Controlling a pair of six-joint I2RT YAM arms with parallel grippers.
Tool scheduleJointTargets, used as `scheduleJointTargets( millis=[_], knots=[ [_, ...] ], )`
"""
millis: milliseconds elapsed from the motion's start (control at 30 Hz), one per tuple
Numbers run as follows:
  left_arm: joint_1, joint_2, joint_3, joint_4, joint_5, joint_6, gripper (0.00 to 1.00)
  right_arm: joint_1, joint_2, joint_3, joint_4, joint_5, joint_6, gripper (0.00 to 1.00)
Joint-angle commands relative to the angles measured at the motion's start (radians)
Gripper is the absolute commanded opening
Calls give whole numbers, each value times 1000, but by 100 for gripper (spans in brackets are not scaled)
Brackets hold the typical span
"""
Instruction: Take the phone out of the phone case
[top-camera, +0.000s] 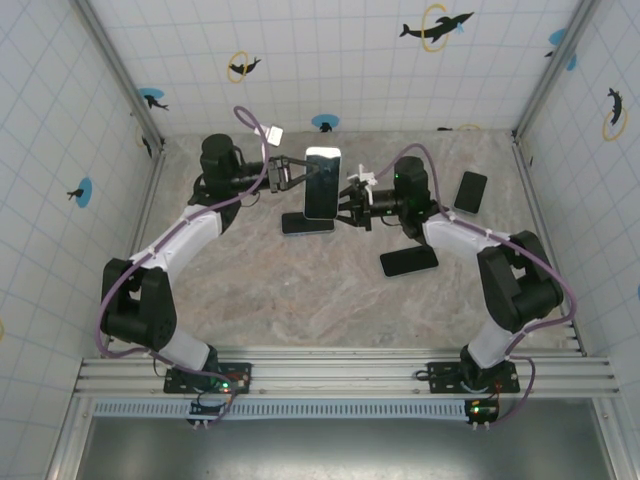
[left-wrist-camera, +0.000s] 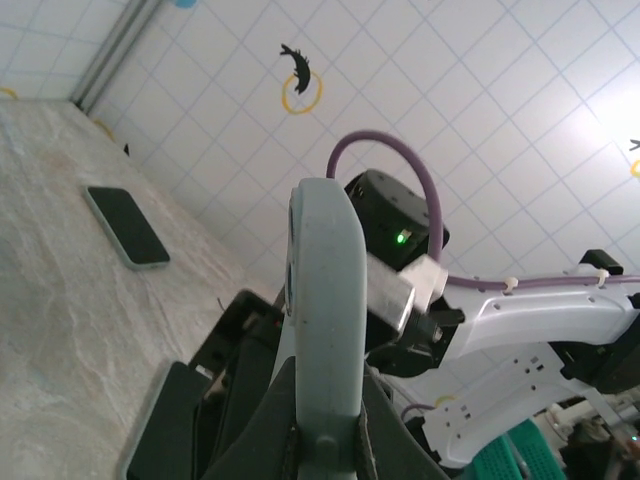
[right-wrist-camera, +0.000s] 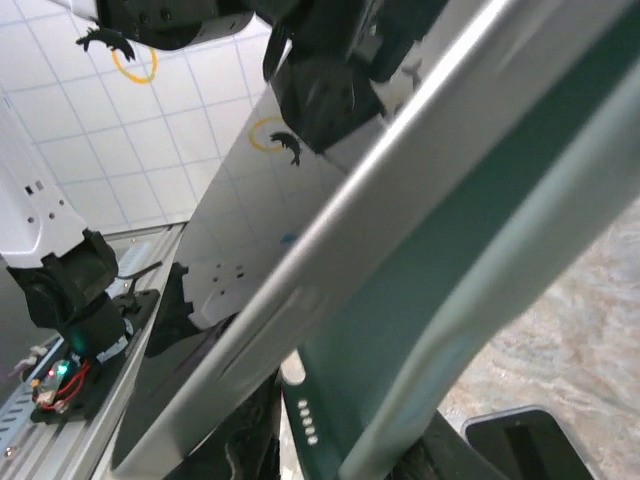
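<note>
My right gripper, straddling the case's bottom side beside the peeled phone, should first grip the case's side (right-wrist-camera: 485, 280), freeing my left gripper for the phone.
The phone (top-camera: 322, 190) in its pale grey-blue phone case (top-camera: 323, 153) is held up above the table between both grippers. My left gripper (top-camera: 292, 178) is shut on the case's edge; in the left wrist view its fingers (left-wrist-camera: 250, 420) pinch the case (left-wrist-camera: 325, 280) from both sides. My right gripper (top-camera: 345, 203) meets the other side. In the right wrist view the phone (right-wrist-camera: 230, 250), with its silver rim, stands peeled away from the case's green inside (right-wrist-camera: 450, 260) at this end. The right gripper (right-wrist-camera: 340, 450) straddles the case's bottom wall; whether it presses on it is unclear.
Three other dark phones lie on the marble table (top-camera: 300, 300): one under the held phone (top-camera: 308, 224), one right of centre (top-camera: 408, 261), one at the back right (top-camera: 471, 192). Tiled walls close in the left, back and right sides.
</note>
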Motion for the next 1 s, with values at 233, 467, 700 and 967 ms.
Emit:
scheduleJointTargets(
  millis=[233,467,700,967],
  knots=[
    [-16,3,-7,102,-141,-145,0,4,-28,-12,240,-23,288,33],
    [-19,-20,-186,430,-450,-496,0,14,13,-86,632,128,867,28],
    [-35,-26,-287,565,-612,-635,0,90,20,-177,745,429,1256,26],
    [-44,-4,-346,650,-664,-742,0,162,-46,-249,638,720,1338,27]
  ],
)
